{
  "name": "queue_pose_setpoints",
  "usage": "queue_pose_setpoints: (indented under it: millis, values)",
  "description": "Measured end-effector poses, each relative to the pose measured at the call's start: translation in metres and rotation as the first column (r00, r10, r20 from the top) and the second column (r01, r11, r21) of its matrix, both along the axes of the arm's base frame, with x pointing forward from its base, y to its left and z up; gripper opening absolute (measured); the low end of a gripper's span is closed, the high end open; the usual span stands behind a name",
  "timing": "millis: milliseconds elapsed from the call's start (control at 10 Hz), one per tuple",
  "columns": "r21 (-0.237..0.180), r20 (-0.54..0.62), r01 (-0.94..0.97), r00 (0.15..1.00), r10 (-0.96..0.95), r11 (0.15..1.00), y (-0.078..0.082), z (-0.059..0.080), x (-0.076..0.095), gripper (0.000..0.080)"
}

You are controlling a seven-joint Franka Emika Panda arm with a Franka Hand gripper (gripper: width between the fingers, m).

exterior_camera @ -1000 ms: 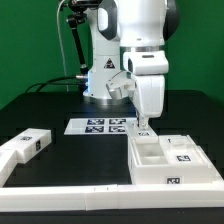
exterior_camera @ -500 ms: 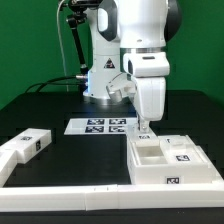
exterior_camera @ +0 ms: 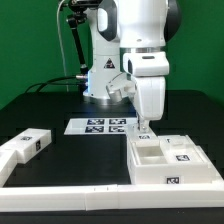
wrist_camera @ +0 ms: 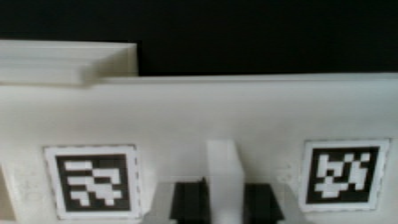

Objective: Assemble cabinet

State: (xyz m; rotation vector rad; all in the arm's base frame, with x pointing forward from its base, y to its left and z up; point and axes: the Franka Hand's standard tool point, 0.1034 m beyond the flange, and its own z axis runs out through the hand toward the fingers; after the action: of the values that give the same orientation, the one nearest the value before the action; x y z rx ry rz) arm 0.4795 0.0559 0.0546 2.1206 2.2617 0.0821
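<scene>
Next, my gripper releases the white panel in the shell's open half (exterior_camera: 149,156), next to the tagged block that rests there.
The cabinet's open white box shell (exterior_camera: 160,172) lies at the exterior view's right, with a tagged drawer-like block (exterior_camera: 184,154) resting on its right half. Another tagged block (exterior_camera: 28,144) lies apart at the left. My gripper (exterior_camera: 146,129) points straight down near the shell's far wall. In the wrist view the gripper (wrist_camera: 224,202) has its black fingers (wrist_camera: 192,203) close together on either side of the narrow white handle of a separate tagged piece (wrist_camera: 214,110), between two marker tags. The jaws look shut on that handle.
The marker board (exterior_camera: 103,125) lies flat in front of the robot base, just left of the gripper. A long low white rail (exterior_camera: 70,196) runs along the table's front edge and bends back at the left.
</scene>
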Motion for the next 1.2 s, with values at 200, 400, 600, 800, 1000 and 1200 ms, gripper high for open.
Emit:
queue_pose_setpoints:
  millis: [200, 400, 600, 800, 1000, 1200]
  values:
    - [-0.007, -0.011, 0.024, 1.0, -0.024, 1.0, 0.002, 0.001, 0.006, 0.0071]
    - [-0.015, -0.018, 0.03, 0.999, -0.03, 0.999, 0.002, 0.003, 0.028, 0.0071]
    - [-0.016, -0.016, 0.032, 0.999, -0.033, 0.999, 0.002, 0.004, 0.046, 0.0071]
    - [-0.014, -0.011, 0.031, 0.999, -0.031, 0.999, 0.003, 0.004, 0.055, 0.0071]
    - [-0.01, 0.0, 0.025, 1.0, -0.025, 1.0, 0.003, 0.004, 0.07, 0.0071]
    - [-0.001, 0.021, 0.027, 0.999, -0.027, 1.0, 0.004, 0.004, 0.091, 0.0074]
